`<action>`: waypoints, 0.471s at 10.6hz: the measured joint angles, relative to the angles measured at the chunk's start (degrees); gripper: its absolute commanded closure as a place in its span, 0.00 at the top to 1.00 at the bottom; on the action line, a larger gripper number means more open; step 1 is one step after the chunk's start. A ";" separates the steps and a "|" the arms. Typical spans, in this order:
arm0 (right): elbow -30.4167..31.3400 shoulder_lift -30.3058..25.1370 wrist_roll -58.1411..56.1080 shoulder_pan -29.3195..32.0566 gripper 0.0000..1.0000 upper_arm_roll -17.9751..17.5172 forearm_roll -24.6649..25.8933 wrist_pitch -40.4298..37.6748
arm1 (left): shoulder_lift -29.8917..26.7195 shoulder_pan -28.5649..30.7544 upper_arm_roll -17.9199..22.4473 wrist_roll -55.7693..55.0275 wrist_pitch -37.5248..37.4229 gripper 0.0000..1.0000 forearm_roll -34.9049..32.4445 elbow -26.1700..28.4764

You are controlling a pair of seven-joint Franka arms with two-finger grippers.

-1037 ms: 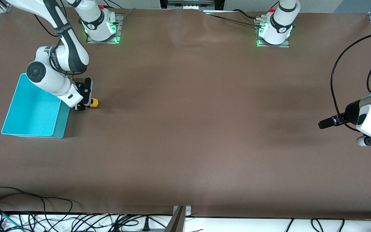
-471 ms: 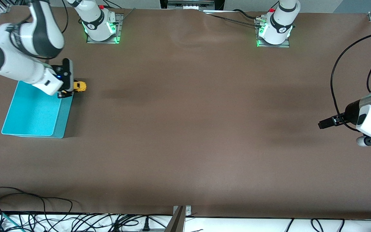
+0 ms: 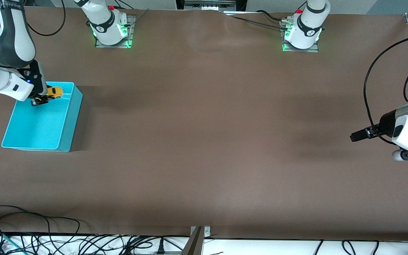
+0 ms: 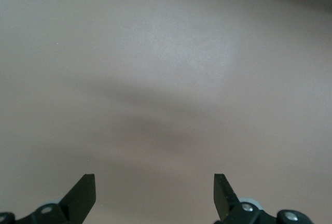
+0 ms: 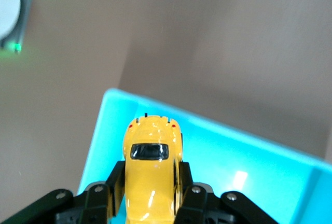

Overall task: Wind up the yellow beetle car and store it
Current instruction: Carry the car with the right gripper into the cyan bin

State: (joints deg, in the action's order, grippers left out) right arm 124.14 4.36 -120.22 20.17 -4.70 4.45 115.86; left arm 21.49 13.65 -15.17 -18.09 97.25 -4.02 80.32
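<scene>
Next, my right gripper lets go of the yellow beetle car so that it comes to rest on the cyan bin's bottom toward the robots' bases [image 3: 51, 107].
My right gripper [image 3: 46, 96] is shut on the yellow beetle car [image 3: 55, 92] and holds it in the air over the cyan bin [image 3: 70, 117], above the bin's end nearest the robots' bases. In the right wrist view the car [image 5: 152, 162] sits between the black fingers [image 5: 115, 180], with the bin's rim [image 5: 106, 117] below it. My left gripper [image 3: 358, 135] is open and empty over bare table at the left arm's end; its fingertips [image 4: 83, 190] show wide apart in the left wrist view.
The brown table [image 3: 204, 141] spreads between the two arms. Both arm bases [image 3: 110, 26] stand along the edge by the robots. Cables [image 3: 48, 237] lie along the edge nearest the front camera.
My right gripper lifted the car off the table beside the bin and carried it over the bin. The left arm has not moved.
</scene>
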 measured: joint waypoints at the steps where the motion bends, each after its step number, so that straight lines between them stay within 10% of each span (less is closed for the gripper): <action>1: -0.27 2.84 -4.68 2.40 0.00 0.02 0.52 3.49 | 0.00 -0.01 0.00 0.00 0.00 1.00 0.00 -0.01; 5: -2.24 10.71 -19.42 6.98 0.00 -0.08 0.68 9.50 | 0.00 -0.02 0.01 0.00 0.00 1.00 0.00 -0.01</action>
State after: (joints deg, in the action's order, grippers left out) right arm 121.90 15.08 -139.64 27.15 -4.77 5.13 125.36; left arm 21.50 13.64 -15.17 -18.09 97.25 -4.02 80.31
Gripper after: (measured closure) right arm 0.546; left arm 0.000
